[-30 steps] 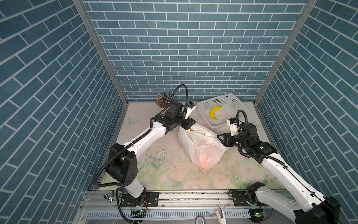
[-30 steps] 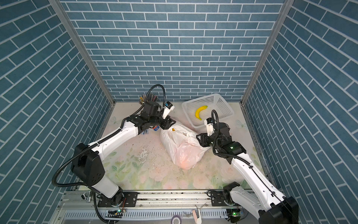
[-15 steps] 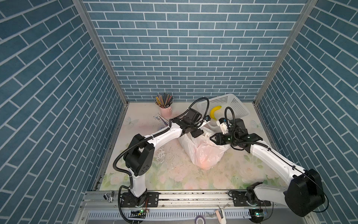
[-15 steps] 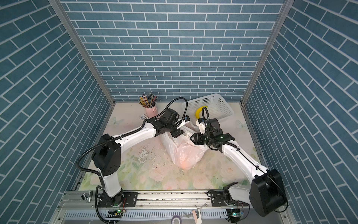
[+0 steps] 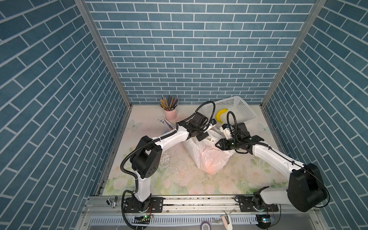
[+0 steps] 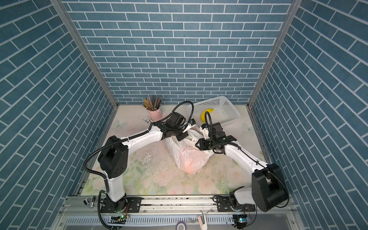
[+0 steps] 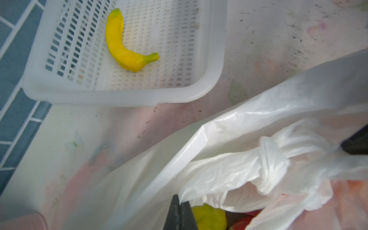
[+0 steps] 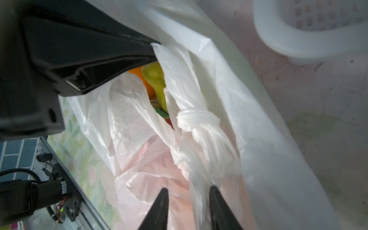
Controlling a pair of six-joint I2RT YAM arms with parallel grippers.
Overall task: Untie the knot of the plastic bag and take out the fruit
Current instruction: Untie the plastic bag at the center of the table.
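Next, I open my left gripper to let go of the far rim of the bag between the pink cup of pencils and the white basket (image 5: 189, 118) (image 7: 92, 164).
The white plastic bag (image 5: 207, 157) (image 6: 189, 159) lies mid-table, its knot (image 7: 272, 159) (image 8: 196, 119) still tied between the twisted handles. Through the bag's gap I see the fruit: a yellow-green piece (image 7: 209, 217) (image 8: 155, 77) and an orange one (image 8: 139, 73). Pink shows through the film (image 5: 211, 167). My left gripper (image 7: 180, 201) (image 5: 202, 137) is shut, pinching the bag's film edge beside the opening. My right gripper (image 8: 188, 190) (image 5: 218, 144) is open, its fingers straddling the twisted handle strand just front-right of the knot.
A white perforated basket (image 5: 239, 105) (image 7: 123, 95) holding a yellow banana (image 5: 221, 115) (image 7: 123, 53) stands close behind the bag. A pink cup of pencils (image 5: 170, 113) and a small card (image 5: 165, 122) sit at the back left. White flakes (image 5: 165, 157) litter the mat.
Both arms have come in over the bag's top. The left gripper has closed on the film at the opening. The right gripper's fingers have narrowed around the handle strand.
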